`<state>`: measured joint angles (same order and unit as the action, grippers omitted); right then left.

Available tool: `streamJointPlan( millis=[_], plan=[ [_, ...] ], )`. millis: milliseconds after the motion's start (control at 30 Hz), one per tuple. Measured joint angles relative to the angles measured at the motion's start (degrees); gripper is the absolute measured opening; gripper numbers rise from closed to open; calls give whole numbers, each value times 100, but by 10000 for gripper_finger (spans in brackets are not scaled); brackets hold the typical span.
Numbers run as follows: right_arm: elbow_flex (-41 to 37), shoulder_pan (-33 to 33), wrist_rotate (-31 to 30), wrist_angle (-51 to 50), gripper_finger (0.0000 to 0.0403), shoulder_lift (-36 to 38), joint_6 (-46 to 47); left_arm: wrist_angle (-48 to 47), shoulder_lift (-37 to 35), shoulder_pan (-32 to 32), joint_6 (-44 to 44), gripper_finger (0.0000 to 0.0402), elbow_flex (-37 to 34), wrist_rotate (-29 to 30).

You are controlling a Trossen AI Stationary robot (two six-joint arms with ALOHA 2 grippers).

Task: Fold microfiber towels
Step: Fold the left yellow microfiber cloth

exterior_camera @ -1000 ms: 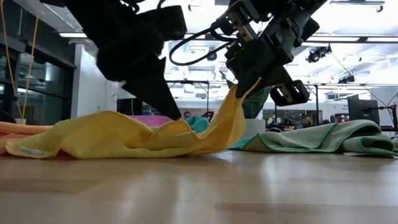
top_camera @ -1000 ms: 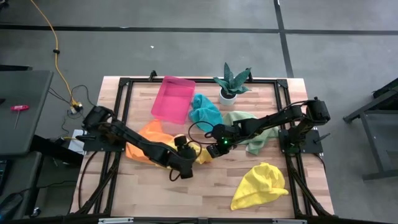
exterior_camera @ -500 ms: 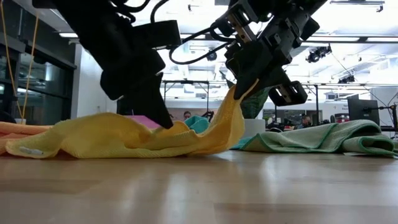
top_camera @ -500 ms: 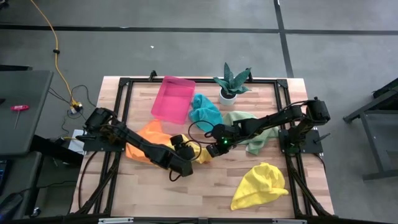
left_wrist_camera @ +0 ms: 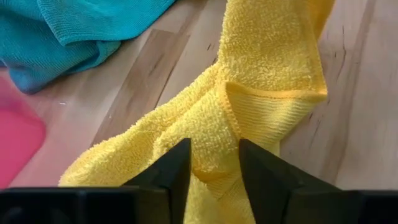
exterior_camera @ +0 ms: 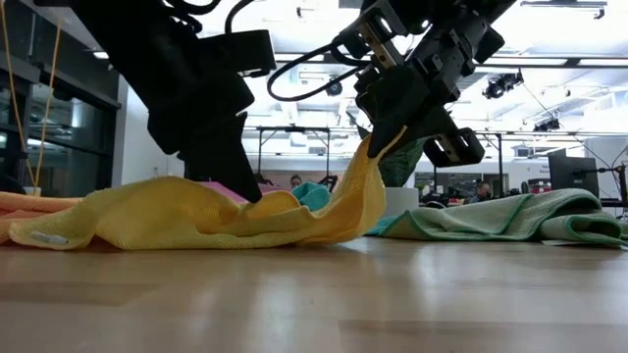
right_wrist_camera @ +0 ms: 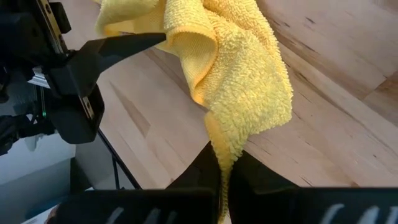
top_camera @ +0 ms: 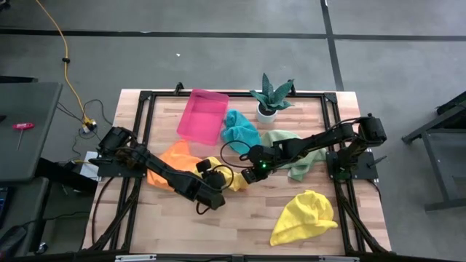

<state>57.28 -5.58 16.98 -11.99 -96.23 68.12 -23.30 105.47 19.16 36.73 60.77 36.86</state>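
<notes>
The left gripper straddles a bunched fold of the yellow towel, short of the towel's hem, so it should lift clear and pinch the hem (left_wrist_camera: 234, 119) before the robot spreads the towel.
A yellow towel (top_camera: 212, 165) lies crumpled at mid-table, most of it flat on the wood (exterior_camera: 177, 211). My right gripper (top_camera: 245, 175) is shut on its right end and holds that end up (exterior_camera: 376, 147). My left gripper (top_camera: 215, 182) comes down on the towel's middle (exterior_camera: 247, 191), its fingers apart with no fold (left_wrist_camera: 214, 155) gripped between them. An orange towel (top_camera: 173, 156), a teal towel (top_camera: 240, 129), a light green towel (top_camera: 291, 149) and a second yellow towel (top_camera: 304, 215) lie loose on the table. My left gripper has a bunched fold of the yellow towel (left_wrist_camera: 214, 134) below its two fingers, which are apart and hold nothing. The fingers slant down from above. The towel around the fold rests on the table. My right gripper pinches the towel's right end (right_wrist_camera: 219, 143) between its two fingers, just a thin corner of the cloth. It comes slanting down from the table's right side. The held end is lifted clear and the cloth slopes down from it to the table (exterior_camera: 343, 211).
A pink tray (top_camera: 202, 115) stands at the far side, left of the teal towel. A potted plant (top_camera: 271, 98) stands at the far edge. Bare wood lies along the near edge (top_camera: 218, 225). Black frame rails (top_camera: 142, 124) run around the table.
My left gripper has moved a little toward the table's left edge along the yellow towel, staying low on it. The towel has kept its shape, and my right gripper has held the raised end still.
</notes>
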Motion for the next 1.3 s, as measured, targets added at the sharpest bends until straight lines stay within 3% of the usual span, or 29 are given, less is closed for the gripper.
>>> streamJointPlan(
  millis=[167,333,800,1033,1133,1300],
  plan=[
    [0,0,2,0,0,0,0,108,0,-2,11,74,0,-7],
    [0,-1,3,0,0,0,0,347,-11,-2,-89,66,-1,-126],
    [0,0,6,2,0,0,-15,439,-136,-19,227,163,-4,-796],
    [0,-2,8,2,0,0,-66,427,-136,-94,-833,168,-4,-1717],
    [0,-1,7,2,0,0,-78,121,-134,-132,-842,168,94,-1638],
    [0,-2,-6,2,0,0,-107,-598,-136,-159,-667,168,598,-998]
  ],
)
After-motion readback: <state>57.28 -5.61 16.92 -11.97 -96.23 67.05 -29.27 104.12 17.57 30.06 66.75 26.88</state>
